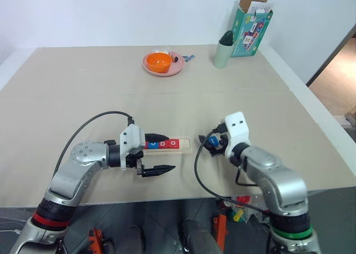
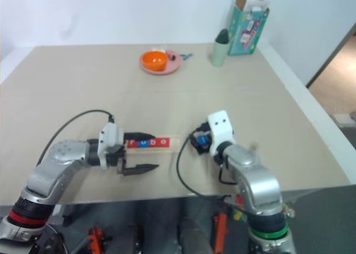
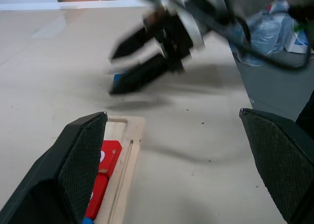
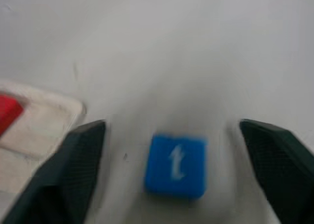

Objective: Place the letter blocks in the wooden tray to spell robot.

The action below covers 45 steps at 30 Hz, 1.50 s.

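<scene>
I will turn my wrist and grip the letter's top and bottom sides (image 4: pixel 180 137), because my right gripper has a finger between the blue "t" block and the tray.
The wooden tray (image 1: pixel 186 145) lies near the table's front edge with red and blue letter blocks (image 1: pixel 162 145) in a row in its groove. My left gripper (image 1: pixel 170 151) is open, with one finger on each side of the tray. In the left wrist view, red blocks (image 3: pixel 109 157) sit near the tray's end (image 3: pixel 128 150). Just past that end, a blue "t" block (image 4: pixel 175 165) lies flat on the table. My right gripper (image 4: pixel 171 123) is open around it, with both fingers clear of the block.
At the back of the table stand a pink plate (image 1: pixel 177 67) with an orange bowl (image 1: pixel 158 62), a pale green cup (image 1: pixel 224 50) and a teal open box (image 1: pixel 251 28). The table's right edge (image 1: pixel 311 106) runs close to my right arm.
</scene>
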Motion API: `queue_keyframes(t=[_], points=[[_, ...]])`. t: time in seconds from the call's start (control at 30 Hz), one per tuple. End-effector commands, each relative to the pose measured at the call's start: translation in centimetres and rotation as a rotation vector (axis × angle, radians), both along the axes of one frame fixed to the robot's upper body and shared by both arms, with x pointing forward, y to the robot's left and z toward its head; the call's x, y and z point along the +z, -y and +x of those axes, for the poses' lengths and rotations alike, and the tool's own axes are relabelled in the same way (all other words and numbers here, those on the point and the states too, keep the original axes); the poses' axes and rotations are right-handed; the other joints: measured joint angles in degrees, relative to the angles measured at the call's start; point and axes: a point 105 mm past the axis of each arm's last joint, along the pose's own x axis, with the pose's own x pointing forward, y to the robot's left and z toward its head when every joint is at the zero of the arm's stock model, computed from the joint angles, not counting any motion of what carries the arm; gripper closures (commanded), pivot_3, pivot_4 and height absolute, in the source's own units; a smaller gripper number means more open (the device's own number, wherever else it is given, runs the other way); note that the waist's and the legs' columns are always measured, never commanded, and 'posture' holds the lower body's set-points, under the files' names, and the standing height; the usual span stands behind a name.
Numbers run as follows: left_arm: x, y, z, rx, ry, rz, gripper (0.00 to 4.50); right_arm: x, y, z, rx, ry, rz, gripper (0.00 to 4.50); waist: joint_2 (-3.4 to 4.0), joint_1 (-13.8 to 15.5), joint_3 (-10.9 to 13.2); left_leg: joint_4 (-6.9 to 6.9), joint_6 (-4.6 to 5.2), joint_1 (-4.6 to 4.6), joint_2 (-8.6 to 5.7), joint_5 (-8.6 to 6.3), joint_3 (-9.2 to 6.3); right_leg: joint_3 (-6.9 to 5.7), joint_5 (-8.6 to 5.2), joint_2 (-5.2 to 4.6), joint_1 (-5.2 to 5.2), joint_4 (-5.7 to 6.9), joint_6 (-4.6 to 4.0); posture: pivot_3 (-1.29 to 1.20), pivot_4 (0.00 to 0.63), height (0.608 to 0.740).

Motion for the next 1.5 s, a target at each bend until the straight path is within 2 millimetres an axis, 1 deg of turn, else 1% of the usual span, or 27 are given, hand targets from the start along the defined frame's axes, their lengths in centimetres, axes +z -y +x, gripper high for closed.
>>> queue_keyframes(t=[0.03,0.07,0.13,0.2,0.23,0.27,0.37,0.43,0.53,0.63,0.7,0.87,0.97,1.03,1.07,1.2,1.27,1.33,1.5], points=[[0.6,-0.5,0.1,0.007,0.040,0.001,0.00,3.2,0.9,0.8,0.226,0.075,-0.102,0.06,0.00,0.0,0.0,0.00,0.01,0.00,-0.01,0.01,-0.01,0.00,0.00,0.01,0.01,0.00,0.00,0.00,0.150,0.740],[0.5,-0.5,0.1,0.006,0.041,0.002,0.00,3.3,1.3,1.0,0.275,0.068,-0.139,0.06,0.00,0.0,0.0,0.04,0.01,0.04,0.00,0.00,0.00,-0.01,0.00,0.01,0.04,0.00,0.00,0.00,0.150,0.740],[0.5,-0.5,0.1,0.007,0.041,0.003,0.00,2.9,1.5,0.7,0.450,0.026,-0.226,0.06,-0.03,0.0,0.0,0.00,0.05,0.05,-0.02,0.03,0.00,0.00,0.00,0.01,0.06,-0.03,-0.01,0.00,0.150,0.740],[0.4,-0.5,0.1,0.008,0.041,0.003,0.00,2.6,1.6,0.4,0.570,0.000,-0.266,0.06,-0.04,0.0,0.0,-0.05,0.06,0.07,-0.01,0.02,-0.03,-0.04,0.00,0.03,0.08,-0.04,0.00,0.00,0.150,0.740],[0.4,-0.5,0.1,0.009,0.042,0.002,0.00,2.1,1.8,0.3,0.637,-0.023,-0.288,0.06,-0.03,0.0,0.0,-0.05,0.08,0.07,0.01,0.01,-0.04,-0.05,0.00,0.05,0.08,-0.03,0.00,0.00,0.150,0.740],[0.4,-0.5,0.1,0.012,0.041,0.001,0.00,1.5,2.1,0.6,0.697,-0.035,-0.322,0.06,-0.03,-0.1,0.0,-0.07,0.10,0.07,0.01,0.00,-0.04,-0.05,0.05,0.06,0.06,-0.03,0.11,0.00,0.150,0.740],[0.4,-0.6,0.0,0.018,0.043,0.001,0.00,0.3,2.7,1.2,0.813,-0.063,-0.349,0.06,-0.01,-0.2,0.0,-0.07,0.12,0.07,0.02,-0.01,-0.03,-0.04,0.13,0.08,0.04,-0.02,0.24,0.00,0.150,0.740],[0.5,-0.7,-0.1,0.022,0.044,0.002,0.00,-0.2,2.8,1.7,0.849,-0.068,-0.349,0.06,0.00,0.0,0.0,-0.06,0.12,0.04,0.01,-0.01,-0.02,-0.03,0.13,0.06,0.03,-0.02,0.24,0.00,0.150,0.740],[0.6,-0.8,-0.2,0.027,0.047,0.003,0.00,-0.3,2.8,2.8,0.858,-0.051,-0.352,0.06,0.00,-0.2,0.0,-0.04,0.12,0.06,0.01,-0.01,0.00,0.00,0.14,0.06,0.05,-0.02,0.26,0.00,0.150,0.740],[0.6,-0.8,-0.3,0.033,0.048,0.002,0.00,-0.5,2.7,3.6,0.871,-0.042,-0.347,0.06,0.00,-0.1,0.0,-0.03,0.11,0.07,0.01,-0.01,-0.01,0.01,0.16,0.06,0.05,0.01,0.26,0.00,0.150,0.740],[0.7,-0.9,-0.4,0.037,0.048,0.002,0.00,-1.0,2.8,3.8,0.882,-0.050,-0.355,0.06,0.00,0.0,0.0,-0.03,0.11,0.06,0.00,-0.01,-0.01,0.01,0.16,0.05,0.06,0.01,0.26,0.00,0.150,0.740],[0.8,-1.0,-0.5,0.045,0.053,0.004,0.00,-2.5,3.0,3.6,0.909,-0.094,-0.365,0.06,0.00,0.0,0.0,-0.03,0.11,0.05,-0.01,-0.01,-0.01,0.02,0.15,0.02,0.06,0.01,0.28,0.00,0.150,0.740],[0.9,-1.0,-0.5,0.048,0.054,0.006,0.00,-3.3,3.4,3.5,0.910,-0.114,-0.380,0.86,0.00,0.0,0.0,-0.03,0.11,0.07,-0.01,-0.01,-0.01,0.02,0.16,0.02,0.08,0.01,0.28,0.00,0.150,0.740],[0.9,-1.1,-0.5,0.049,0.055,0.006,0.00,-3.5,3.5,3.5,0.905,-0.111,-0.377,1.59,0.00,0.0,0.0,-0.02,0.11,0.19,-0.01,-0.01,-0.01,0.02,0.16,0.02,0.17,0.02,0.27,0.00,0.150,0.740],[0.9,-1.1,-0.5,0.050,0.055,0.006,0.00,-3.5,3.5,3.6,0.903,-0.110,-0.372,1.88,0.00,0.0,0.0,-0.02,0.10,0.26,-0.01,0.00,-0.01,0.02,0.16,0.02,0.24,0.02,0.26,0.00,0.150,0.740],[1.0,-1.0,-0.5,0.051,0.055,0.004,0.00,-3.3,3.5,3.7,0.898,-0.102,-0.361,3.29,0.00,0.0,0.0,0.01,0.08,0.70,-0.03,0.01,0.05,0.12,0.02,0.02,0.67,0.02,0.01,0.00,0.150,0.740],[1.0,-1.0,-0.5,0.052,0.054,0.002,0.00,-3.0,3.4,3.8,0.899,-0.080,-0.356,3.31,0.00,-0.1,0.0,0.01,0.08,0.93,-0.04,0.01,0.06,0.14,-0.01,0.01,0.93,0.01,-0.03,0.00,0.150,0.740],[1.0,-1.0,-0.3,0.056,0.054,0.001,0.00,-2.4,3.0,3.9,0.902,-0.055,-0.348,3.31,0.00,-0.1,0.0,0.01,0.08,0.95,-0.04,0.01,0.06,0.16,-0.01,0.02,0.93,0.01,-0.04,0.00,0.150,0.740],[0.7,-2.2,0.2,0.108,0.053,0.006,0.00,0.1,0.4,3.3,0.971,0.027,-0.299,3.31,0.02,-0.4,0.0,-0.03,0.08,0.94,-0.02,0.01,0.07,0.17,-0.01,0.04,0.89,0.02,-0.03,0.00,0.150,0.740]])
